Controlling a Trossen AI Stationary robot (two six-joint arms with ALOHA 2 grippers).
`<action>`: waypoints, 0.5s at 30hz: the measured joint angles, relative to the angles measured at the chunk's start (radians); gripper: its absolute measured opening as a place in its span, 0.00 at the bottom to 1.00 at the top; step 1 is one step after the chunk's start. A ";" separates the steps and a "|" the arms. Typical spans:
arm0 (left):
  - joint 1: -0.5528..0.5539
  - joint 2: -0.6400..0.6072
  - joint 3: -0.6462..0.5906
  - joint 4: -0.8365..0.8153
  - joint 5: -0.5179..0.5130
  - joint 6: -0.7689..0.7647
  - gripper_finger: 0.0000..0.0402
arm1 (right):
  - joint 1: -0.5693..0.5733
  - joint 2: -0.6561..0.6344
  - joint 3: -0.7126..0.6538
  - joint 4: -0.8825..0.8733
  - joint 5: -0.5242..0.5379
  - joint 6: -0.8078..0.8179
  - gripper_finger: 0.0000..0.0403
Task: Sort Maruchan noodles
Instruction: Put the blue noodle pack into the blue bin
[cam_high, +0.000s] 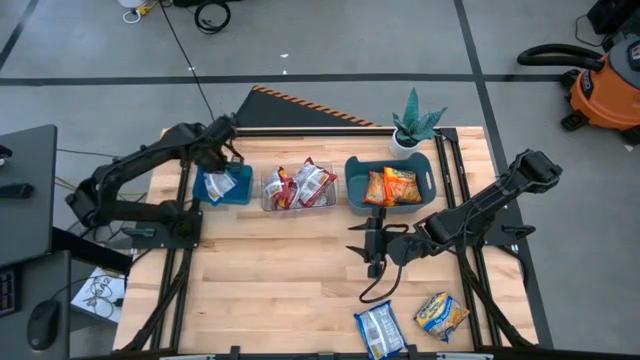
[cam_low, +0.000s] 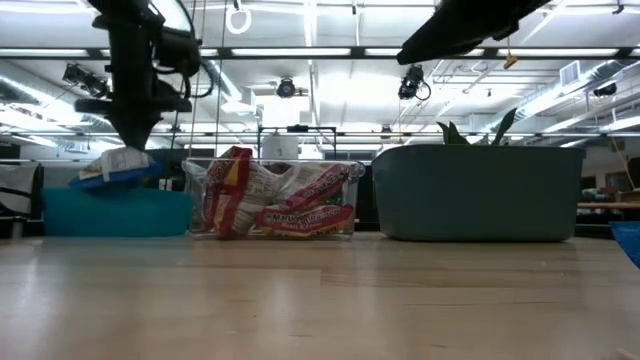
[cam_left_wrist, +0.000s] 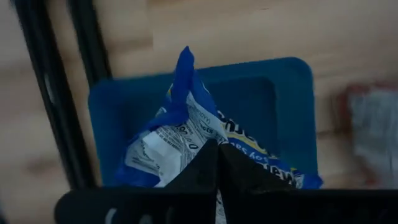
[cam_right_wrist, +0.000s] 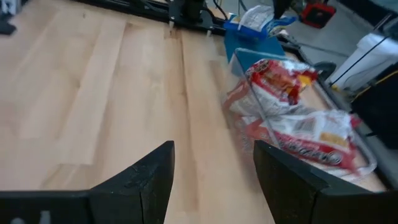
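Note:
My left gripper is going to let go of the blue-and-white noodle packet inside the small blue bin (cam_high: 235, 195) (cam_left_wrist: 245, 152), toward its clear tub side.
My left gripper (cam_high: 226, 172) is shut on a blue-and-white noodle packet (cam_left_wrist: 180, 130) above the small blue bin (cam_high: 240, 194) at the table's far left. In the low view it comes down from above (cam_low: 130, 138) onto that packet (cam_low: 112, 165). Red-and-silver packets (cam_high: 300, 186) lie in the clear tub (cam_low: 270, 232); orange packets (cam_high: 392, 186) lie in the grey-blue bin (cam_high: 352, 180). My right gripper (cam_right_wrist: 214, 171) is open over bare table (cam_high: 374, 250), near that bin. Two blue packets (cam_high: 380, 330) (cam_high: 441, 314) lie flat by the near edge. My left gripper pinches the blue-and-white packet between its two fingers (cam_left_wrist: 202, 168), pointing down from above. The hold is on the packet's crinkled body (cam_left_wrist: 205, 134), away from its raised blue end (cam_left_wrist: 185, 65). The packet sits tilted at the bin's rim (cam_low: 95, 178); whether it rests there, I cannot tell.
A potted plant (cam_high: 414, 126) stands behind the grey-blue bin at the far edge. Dark frame rails (cam_high: 183, 215) run along the table's left and right sides. Open wood (cam_high: 280, 270) spreads across the middle and near left of the table.

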 joint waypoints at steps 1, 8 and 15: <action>0.022 0.002 0.000 -0.007 0.020 -0.052 0.02 | -0.009 0.000 0.000 0.006 -0.002 -0.027 0.56; 0.079 0.009 0.000 0.009 0.187 -0.273 0.03 | -0.090 0.000 0.000 0.101 -0.134 -0.197 0.56; 0.070 0.008 0.024 0.049 0.247 -0.407 0.01 | -0.152 0.000 0.000 0.143 -0.304 -0.272 0.56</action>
